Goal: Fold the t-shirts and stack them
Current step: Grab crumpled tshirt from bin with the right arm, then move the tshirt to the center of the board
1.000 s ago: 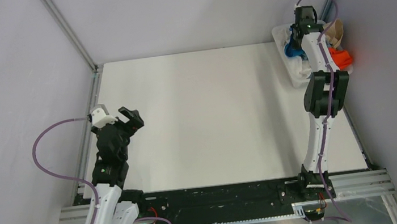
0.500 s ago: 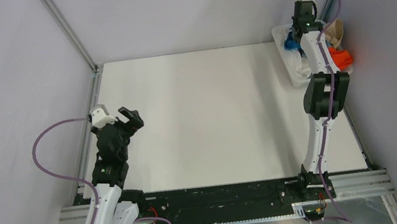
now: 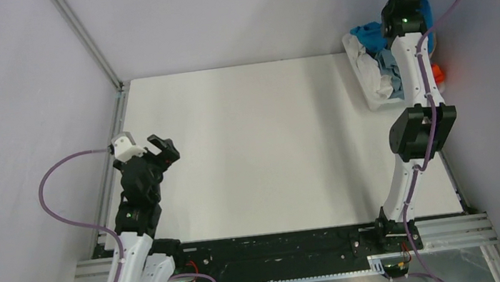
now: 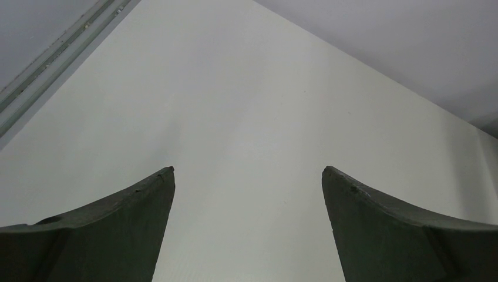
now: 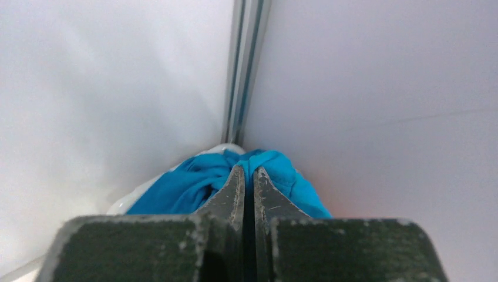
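Note:
Next, my right hand sets the blue t-shirt, now held raised above the basket, on the bare middle of the white table (image 3: 276, 163), toward the black rail.
The vivid blue t-shirt (image 3: 368, 33) hangs bunched over the white basket (image 3: 369, 94) at the table's far right corner. My right gripper (image 5: 247, 170) is shut on a fold of this blue t-shirt (image 5: 182, 188) and holds it raised above the basket; in the top view the gripper (image 3: 397, 22) is partly hidden by its own wrist. A white t-shirt (image 3: 370, 72), a grey-blue one (image 3: 389, 66) and an orange one (image 3: 437, 73) lie in the basket. My left gripper (image 3: 164, 149) (image 4: 248, 173) is open and empty over the table's left side.
The white table (image 3: 269, 146) is walled by grey panels at the back and both sides, with metal frame posts (image 3: 83, 39) in the corners. The basket sits tight against the right wall. Both arm bases stand on the black rail (image 3: 282, 248) at the near edge.
My right arm has risen and reached toward the back corner, pulling the blue t-shirt up out of the basket. The left arm has not moved.

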